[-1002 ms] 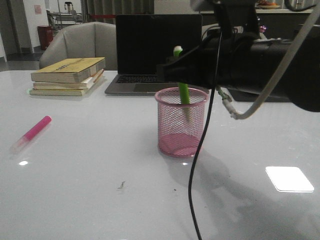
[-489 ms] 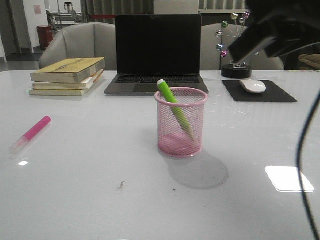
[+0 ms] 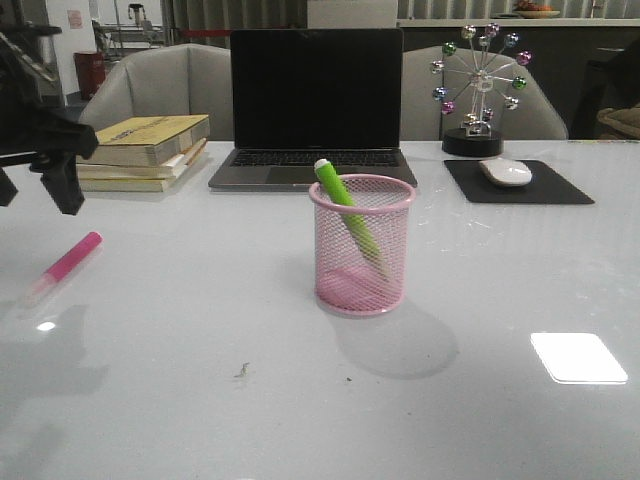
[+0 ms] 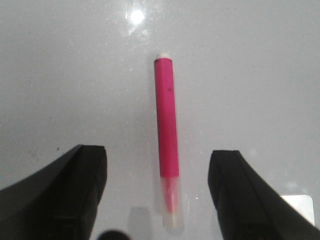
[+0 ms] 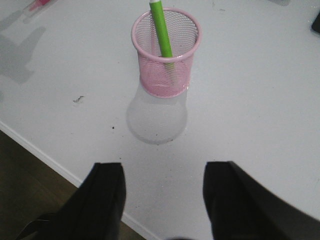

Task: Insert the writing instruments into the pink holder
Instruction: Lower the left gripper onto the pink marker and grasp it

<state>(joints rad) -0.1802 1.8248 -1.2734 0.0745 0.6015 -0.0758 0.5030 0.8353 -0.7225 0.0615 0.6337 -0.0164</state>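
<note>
The pink marker will be gripped by my left gripper close to its whitish end (image 3: 87, 246) (image 4: 164, 77), opposite the clear cap, so that the cap can hang down.
The pink holder (image 3: 362, 250) stands upright mid-table, and the lime green marker (image 3: 343, 203) leans inside it, whitish end up above the rim. On the table at the left lies the pink marker (image 3: 66, 263), its clear cap toward the front edge. Above and just behind it hangs my left gripper (image 3: 37, 195), open. In the left wrist view the pink marker (image 4: 166, 130) lies lengthwise between the spread fingers of the left gripper (image 4: 159, 154), untouched. My right gripper (image 5: 164, 167) is open and empty, held back from the pink holder (image 5: 165, 60) and green marker (image 5: 161, 30); it is out of the front view.
A laptop (image 3: 317, 105) stands open behind the holder, with stacked books (image 3: 140, 150) to its left. A mouse (image 3: 506, 171) on a black pad and a ferris-wheel ornament (image 3: 478, 85) sit at the back right. The table's front edge (image 5: 45, 157) shows in the right wrist view.
The right arm let go of the green marker and drew back out of the front view; the marker tipped over to lean in the holder. The left arm has come in over the pink marker.
</note>
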